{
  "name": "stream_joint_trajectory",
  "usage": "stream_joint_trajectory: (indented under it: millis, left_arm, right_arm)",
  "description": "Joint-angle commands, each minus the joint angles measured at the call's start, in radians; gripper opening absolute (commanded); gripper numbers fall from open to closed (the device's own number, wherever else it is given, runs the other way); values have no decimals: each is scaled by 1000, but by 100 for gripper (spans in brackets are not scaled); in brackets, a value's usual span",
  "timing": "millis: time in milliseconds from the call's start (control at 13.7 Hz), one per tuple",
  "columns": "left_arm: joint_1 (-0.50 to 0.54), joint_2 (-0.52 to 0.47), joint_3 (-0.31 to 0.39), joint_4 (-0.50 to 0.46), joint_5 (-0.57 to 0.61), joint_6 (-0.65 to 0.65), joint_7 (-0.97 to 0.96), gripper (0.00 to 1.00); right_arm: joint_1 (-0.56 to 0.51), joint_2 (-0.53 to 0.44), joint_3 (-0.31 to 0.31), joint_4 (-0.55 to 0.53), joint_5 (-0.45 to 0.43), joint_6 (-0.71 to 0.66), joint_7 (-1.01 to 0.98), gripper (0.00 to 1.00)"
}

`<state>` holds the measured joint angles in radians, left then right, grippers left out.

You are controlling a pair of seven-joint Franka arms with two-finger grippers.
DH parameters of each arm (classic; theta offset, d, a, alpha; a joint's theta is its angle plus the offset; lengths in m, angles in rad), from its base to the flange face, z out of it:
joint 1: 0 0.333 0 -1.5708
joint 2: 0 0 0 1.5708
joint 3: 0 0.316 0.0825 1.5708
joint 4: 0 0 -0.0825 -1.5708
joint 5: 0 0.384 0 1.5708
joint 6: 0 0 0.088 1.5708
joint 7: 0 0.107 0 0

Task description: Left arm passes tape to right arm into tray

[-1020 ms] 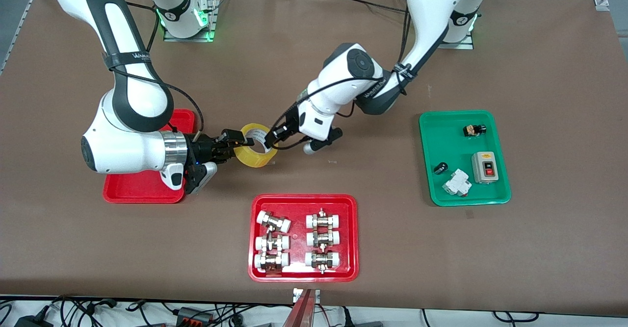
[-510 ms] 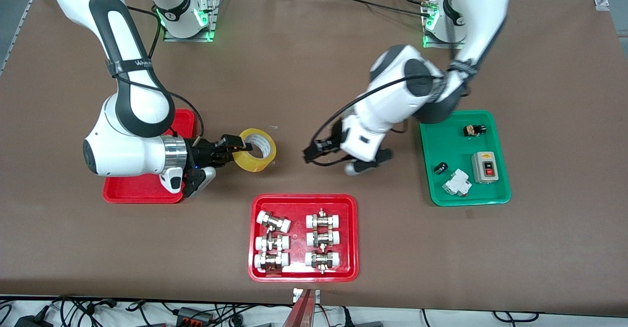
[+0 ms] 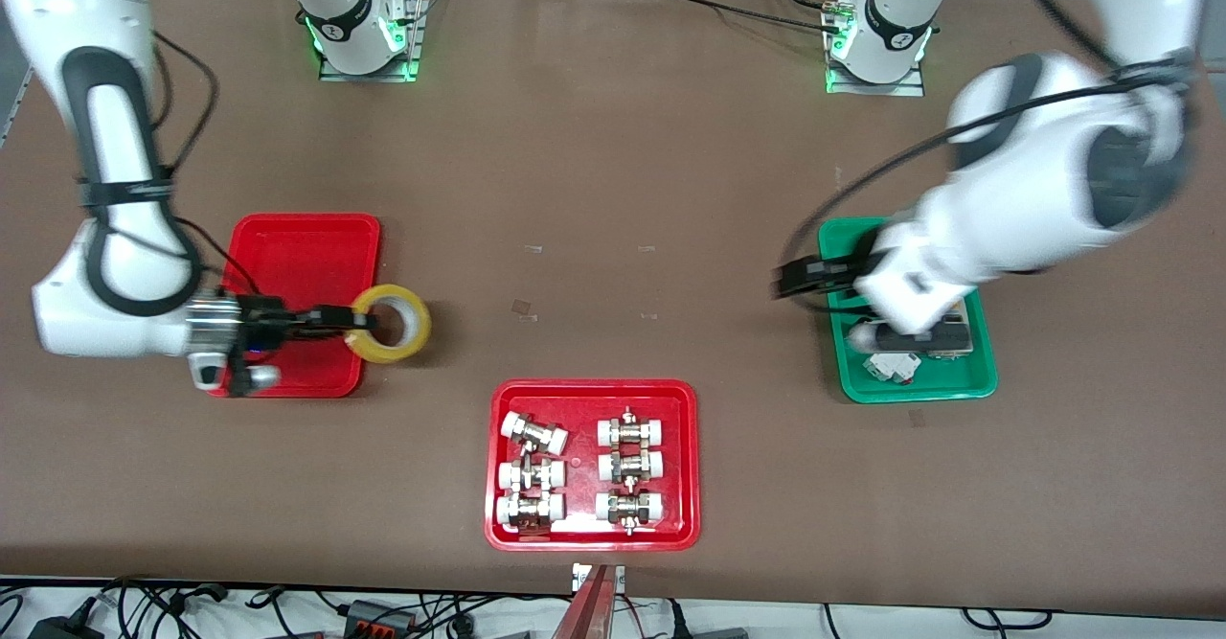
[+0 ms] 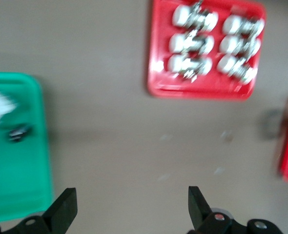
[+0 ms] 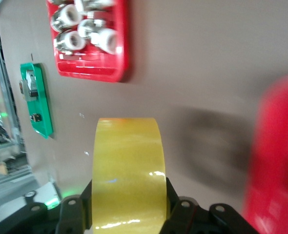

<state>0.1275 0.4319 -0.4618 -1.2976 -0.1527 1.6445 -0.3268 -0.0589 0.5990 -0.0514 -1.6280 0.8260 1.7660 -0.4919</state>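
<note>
My right gripper has the tape, which hangs at the empty red tray's side edge now. It will let go of it near the middle of that tray's bottom (image 3: 306,296).
The tape (image 3: 391,324), a yellowish roll, is held by my right gripper (image 3: 356,318), whose fingers are shut across its width. It hangs over the right edge of the plain red tray (image 3: 306,246) that lies at the table's left side. In the right wrist view the tape (image 5: 129,165) fills the space between the jaws of the right gripper (image 5: 129,201), with the tray (image 5: 276,161) a red blur beside it. My left gripper (image 3: 791,280) is open and empty over the table beside the green tray (image 3: 967,385). In the left wrist view the left gripper (image 4: 132,209) has only table between its fingers.
A red tray with white-capped metal fittings (image 3: 592,534) lies near the front edge and also shows in the left wrist view (image 4: 202,90). The green tray holds a switch box and small parts under the left arm. Bare brown table lies between the trays.
The left gripper has let go of the tape and swung away toward the green tray. The right gripper has carried the tape toward the plain red tray.
</note>
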Motion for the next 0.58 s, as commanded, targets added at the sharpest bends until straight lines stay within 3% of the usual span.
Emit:
stream_joint_trajectory:
  millis: [0,219,364,510]
  left_arm:
    - [93,-16,-5,47,57,-180,95,100]
    - [121,-70,-17,34,240,-279,129,100]
    - [126,-91,-2,14,263,-343,144,100]
    - [139,-178,-12,-111,337,-304,150,100]
  right_arm:
    - [-123,-15,22,-27,-4,-120,23,28]
    - [-218,2,22,-35,-4,-148,9,28]
    - [-252,18,22,-32,-2,-142,-9,28]
    - [-268,53,22,-32,-2,-146,-46,28]
